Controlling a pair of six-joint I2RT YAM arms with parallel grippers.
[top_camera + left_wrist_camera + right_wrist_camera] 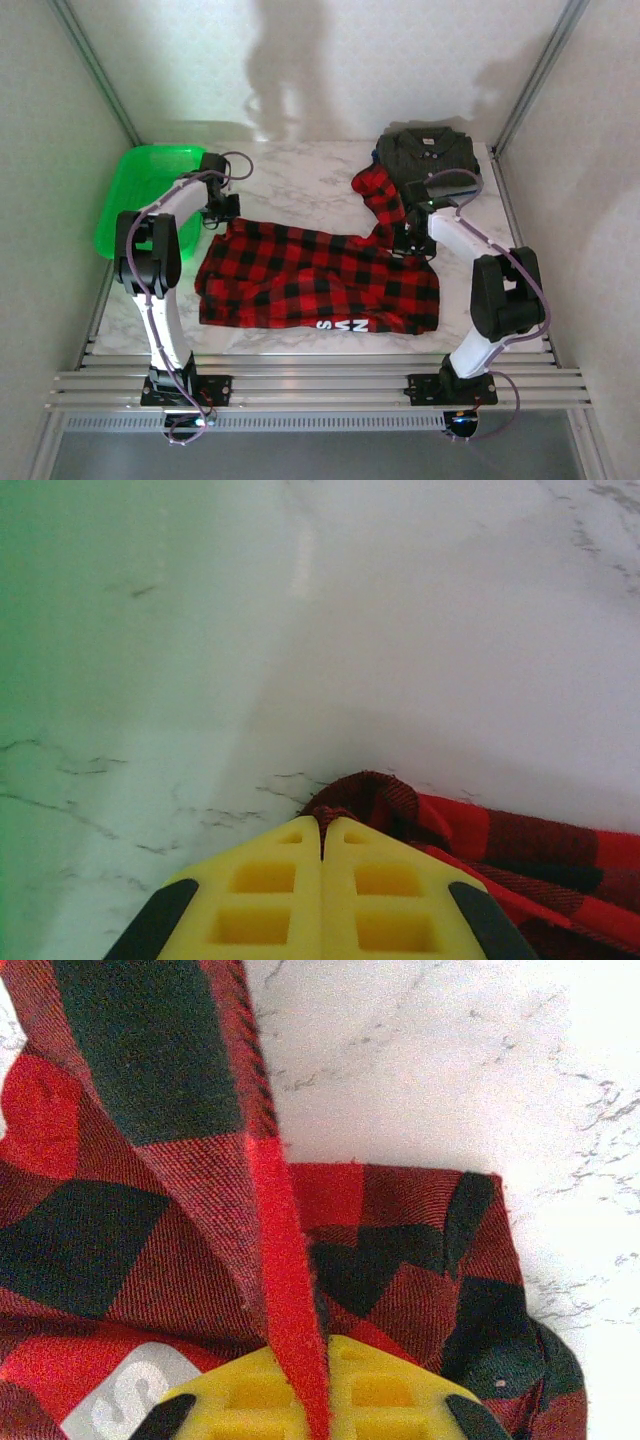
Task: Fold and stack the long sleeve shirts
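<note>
Next, my left gripper releases the corner of the plaid shirt, which is spread across the marble table now, on the marble (236, 234) next to the green basket.
A red-and-black plaid shirt (320, 280) lies spread across the marble table, white lettering at its front edge and one sleeve running up toward the back right. My left gripper (220, 212) is shut on the shirt's upper left corner (360, 792), pinched between the yellow fingers (265, 900). My right gripper (412, 243) is shut on a fold of the plaid cloth (285, 1290) at the upper right, where a red edge strip passes between the fingers (385, 1390). A folded dark grey-olive collared shirt (428, 155) rests at the back right corner.
A green plastic basket (148, 195) stands at the left edge beside the left arm. White walls close the table on three sides. Bare marble (300, 175) lies between the basket and the folded shirt.
</note>
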